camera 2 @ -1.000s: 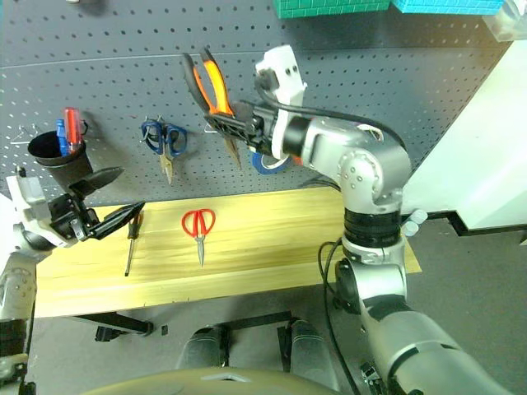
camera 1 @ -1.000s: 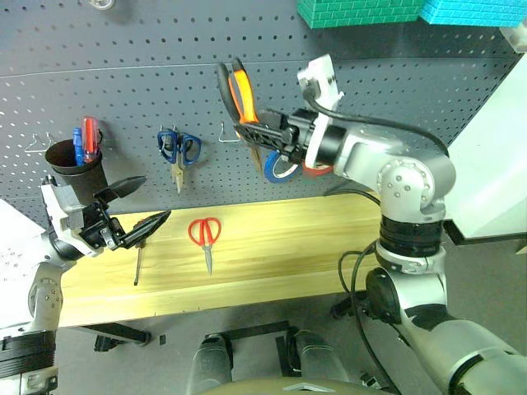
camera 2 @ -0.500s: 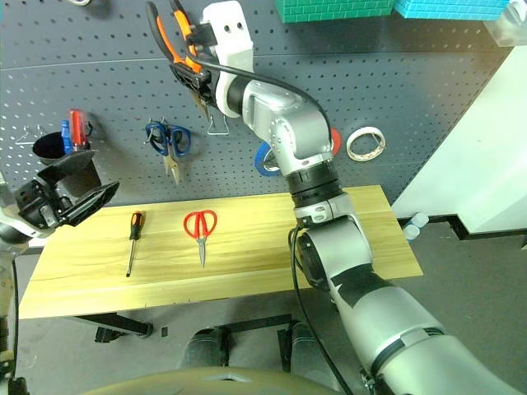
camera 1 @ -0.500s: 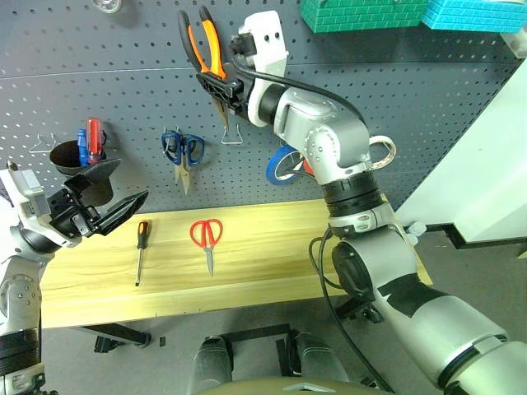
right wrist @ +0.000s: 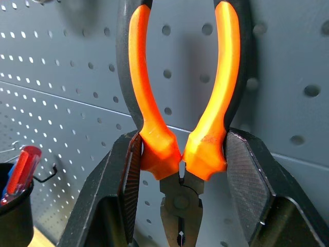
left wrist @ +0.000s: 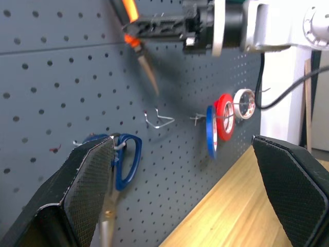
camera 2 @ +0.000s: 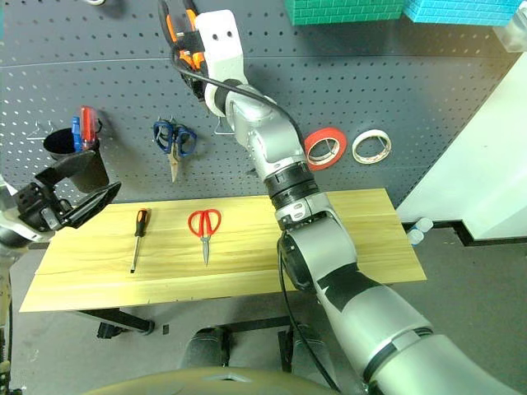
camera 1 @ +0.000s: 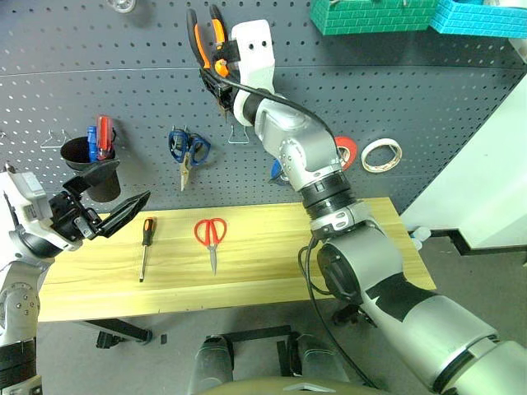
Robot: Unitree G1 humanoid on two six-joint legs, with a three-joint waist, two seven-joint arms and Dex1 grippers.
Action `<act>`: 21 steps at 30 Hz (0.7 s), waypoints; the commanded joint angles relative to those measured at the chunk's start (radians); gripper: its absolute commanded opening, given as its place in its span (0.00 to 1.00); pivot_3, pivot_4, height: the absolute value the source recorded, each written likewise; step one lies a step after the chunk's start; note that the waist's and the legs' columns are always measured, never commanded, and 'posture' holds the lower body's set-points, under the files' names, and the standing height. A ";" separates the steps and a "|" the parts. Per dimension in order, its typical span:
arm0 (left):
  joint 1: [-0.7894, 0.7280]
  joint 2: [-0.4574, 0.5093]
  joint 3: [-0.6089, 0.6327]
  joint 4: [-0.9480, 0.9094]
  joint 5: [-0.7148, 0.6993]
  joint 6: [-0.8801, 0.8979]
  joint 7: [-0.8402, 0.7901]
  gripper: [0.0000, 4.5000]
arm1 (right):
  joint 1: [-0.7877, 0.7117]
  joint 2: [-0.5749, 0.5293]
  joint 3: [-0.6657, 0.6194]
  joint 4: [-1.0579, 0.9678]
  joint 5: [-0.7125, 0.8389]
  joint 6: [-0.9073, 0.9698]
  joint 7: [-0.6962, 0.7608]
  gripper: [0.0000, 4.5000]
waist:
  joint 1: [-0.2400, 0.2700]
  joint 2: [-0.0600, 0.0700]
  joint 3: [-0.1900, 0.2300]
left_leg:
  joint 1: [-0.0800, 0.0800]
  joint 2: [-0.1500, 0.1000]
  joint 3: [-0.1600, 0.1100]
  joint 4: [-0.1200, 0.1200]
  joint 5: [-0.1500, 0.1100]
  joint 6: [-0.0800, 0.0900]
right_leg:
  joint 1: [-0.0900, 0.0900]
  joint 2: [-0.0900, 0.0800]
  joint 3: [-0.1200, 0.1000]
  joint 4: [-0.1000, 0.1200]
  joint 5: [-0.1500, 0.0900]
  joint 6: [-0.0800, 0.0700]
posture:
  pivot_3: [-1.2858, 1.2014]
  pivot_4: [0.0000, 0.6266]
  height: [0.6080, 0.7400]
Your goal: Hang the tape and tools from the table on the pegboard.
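Next, my right gripper takes the orange-and-black pliers to the bare wire hook (camera 1: 238, 135) beside the blue-handled scissors. It will let go of them there.
My right gripper (right wrist: 182, 160) is shut on the orange-and-black pliers (camera 1: 206, 37), handles up, held against the upper pegboard (camera 1: 428, 90). Their nose hangs a little above a bare wire hook (left wrist: 159, 119). The cream-white tape (camera 1: 382, 155) hangs on the pegboard beside a red roll (camera 1: 346, 152). On the table (camera 1: 272, 271) lie the red-handled scissors (camera 1: 210, 234) and, left of them, the slim screwdriver (camera 1: 146, 247). My left gripper (camera 1: 128, 188) is open and holds nothing, above the table's left end.
Blue-handled scissors (camera 1: 188, 152) hang left of the bare hook. A black cup (camera 1: 95, 160) holding red and blue screwdrivers hangs at the far left. A blue roll (left wrist: 211, 131) hangs next to the red one. Teal boxes (camera 1: 370, 12) sit at the top.
My right arm has carried the pliers up and to the left along the pegboard, uncovering the red roll and the tape. The left gripper has barely moved.
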 commanded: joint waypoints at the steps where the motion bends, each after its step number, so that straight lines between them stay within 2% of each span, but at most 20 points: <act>1: -0.002 -0.001 0.027 -0.037 -0.016 0.005 0.021 1.00 | -0.023 0.004 -0.013 0.033 -0.023 -0.059 -0.036 0.46 | 0.001 0.000 0.000 | 0.000 0.000 0.000 0.000 0.000 0.000 | 0.000 0.000 0.000 0.000 0.000 0.000 | 0.62 0.07 1.00; 11: -0.017 -0.011 0.007 -0.027 0.033 -0.015 0.063 1.00 | 0.001 -0.024 0.008 0.179 -0.117 -0.192 -0.120 0.46 | 0.007 0.000 0.000 | 0.001 0.000 0.000 0.000 0.000 0.000 | 0.002 0.000 0.000 0.000 0.000 0.000 | 0.62 0.08 1.00; 21: -0.038 -0.004 -0.010 0.000 0.067 -0.028 0.051 1.00 | 0.087 -0.015 0.026 0.143 -0.153 -0.141 -0.145 0.46 | 0.021 0.000 0.000 | 0.005 0.000 0.000 0.000 0.000 0.000 | 0.004 -0.001 0.000 0.000 0.000 0.000 | 0.61 0.09 1.00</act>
